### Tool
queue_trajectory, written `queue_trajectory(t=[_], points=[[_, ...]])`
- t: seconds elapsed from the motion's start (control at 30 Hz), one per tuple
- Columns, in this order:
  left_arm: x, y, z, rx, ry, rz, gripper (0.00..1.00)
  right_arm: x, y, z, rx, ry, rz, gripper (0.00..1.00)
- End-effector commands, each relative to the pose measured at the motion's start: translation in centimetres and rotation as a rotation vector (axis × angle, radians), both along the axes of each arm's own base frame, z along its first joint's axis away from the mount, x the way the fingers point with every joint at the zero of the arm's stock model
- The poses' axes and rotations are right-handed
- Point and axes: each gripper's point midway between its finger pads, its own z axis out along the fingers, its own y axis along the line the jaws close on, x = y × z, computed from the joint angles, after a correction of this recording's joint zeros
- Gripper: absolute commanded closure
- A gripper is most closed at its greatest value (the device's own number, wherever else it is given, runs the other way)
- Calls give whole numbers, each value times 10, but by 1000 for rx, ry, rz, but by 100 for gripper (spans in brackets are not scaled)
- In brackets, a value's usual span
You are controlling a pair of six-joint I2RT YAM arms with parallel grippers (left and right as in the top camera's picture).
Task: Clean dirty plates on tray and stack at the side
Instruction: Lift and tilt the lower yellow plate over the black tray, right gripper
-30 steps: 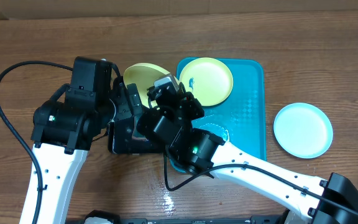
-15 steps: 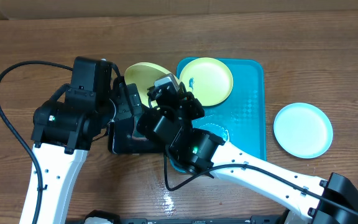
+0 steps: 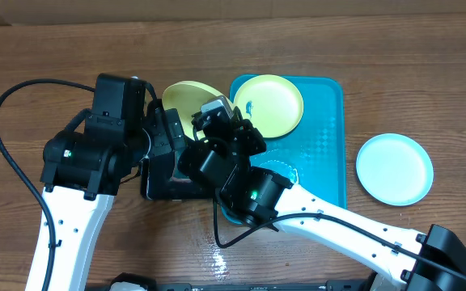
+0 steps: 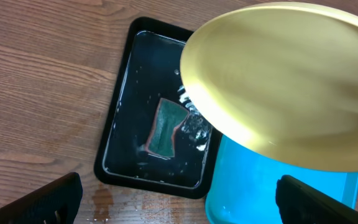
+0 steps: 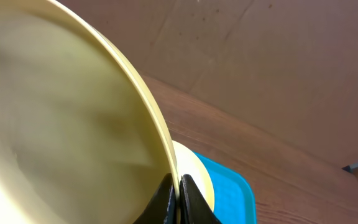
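Note:
Next, my right gripper releases the yellow-green plate, now held tilted over the black tray, on top of the whitish plate (image 3: 393,169) next to the turquoise tray.
My right gripper (image 5: 179,186) is shut on the rim of a yellow-green plate (image 5: 61,124) and holds it tilted over the black tray; the gripper shows overhead (image 3: 217,113) and so does the plate (image 3: 183,99). In the left wrist view this plate (image 4: 284,81) hangs above the tray. A second plate (image 3: 269,105) with a small blue smudge lies at the far end of the turquoise tray (image 3: 330,145). A third, whitish plate (image 3: 394,168) lies on the table to the right. My left gripper (image 4: 179,208) is open and empty over the black tray's near edge.
The black tray (image 4: 120,124) holds water and a green sponge (image 4: 165,127), just left of the turquoise tray (image 4: 260,193). Water drops lie on the wood in front of it. A black cable (image 3: 6,137) loops on the left.

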Motion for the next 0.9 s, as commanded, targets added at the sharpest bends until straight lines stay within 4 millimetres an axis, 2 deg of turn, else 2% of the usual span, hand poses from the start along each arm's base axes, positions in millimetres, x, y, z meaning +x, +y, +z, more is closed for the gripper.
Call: queue_trajectory(t=[0.0,0.87], points=[[0,0,10,-8,-27,-10,0,-1,-1,28,56,-47,-12,96],[0,0,10,-8,-27,-10,0,-1,-5,26,34,-42,-21,96]])
